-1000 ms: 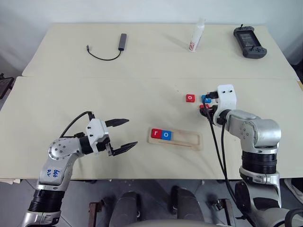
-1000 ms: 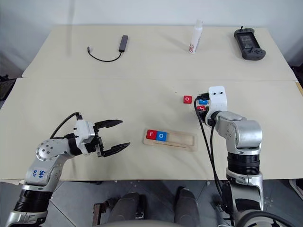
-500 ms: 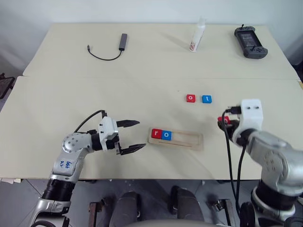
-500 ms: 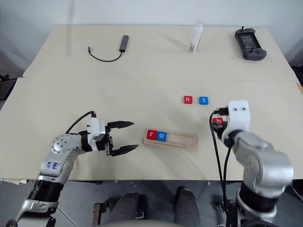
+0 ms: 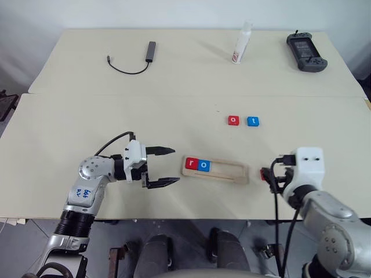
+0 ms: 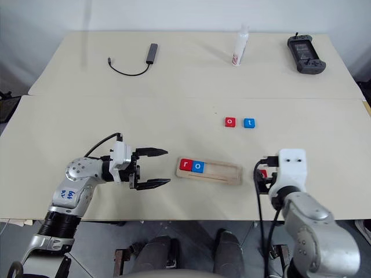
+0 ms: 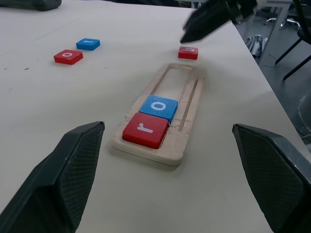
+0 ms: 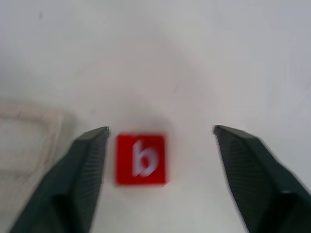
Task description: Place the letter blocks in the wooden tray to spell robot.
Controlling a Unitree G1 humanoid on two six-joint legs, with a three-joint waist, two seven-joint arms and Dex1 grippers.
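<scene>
I should grip red b block's front and back edges (image 8: 142, 136), as my right gripper's finger covers its tray-facing side, which must meet blue o block.
The wooden tray (image 5: 233, 172) lies near the table's front edge, with a red r block (image 5: 190, 164) and a blue o block (image 5: 203, 165) at its left end. A red o block (image 5: 233, 120) and a blue t block (image 5: 253, 121) sit farther back on the table. A red b block (image 8: 141, 159) lies flat on the table just right of the tray. My right gripper (image 8: 160, 129) stands open, its fingers on either side of the b block and apart from it. My left gripper (image 5: 174, 166) is open just left of the tray, pointing at it, empty.
At the back of the table stand a white bottle (image 5: 242, 43), a black handheld controller (image 5: 306, 51) and a USB hub with its cable (image 5: 149, 51). A seam (image 5: 116, 95) runs across the table between the two tabletops.
My right gripper drew back toward the front edge carrying the red b block, then opened and left it on the table right of the tray. My left gripper shifted slightly toward the tray.
</scene>
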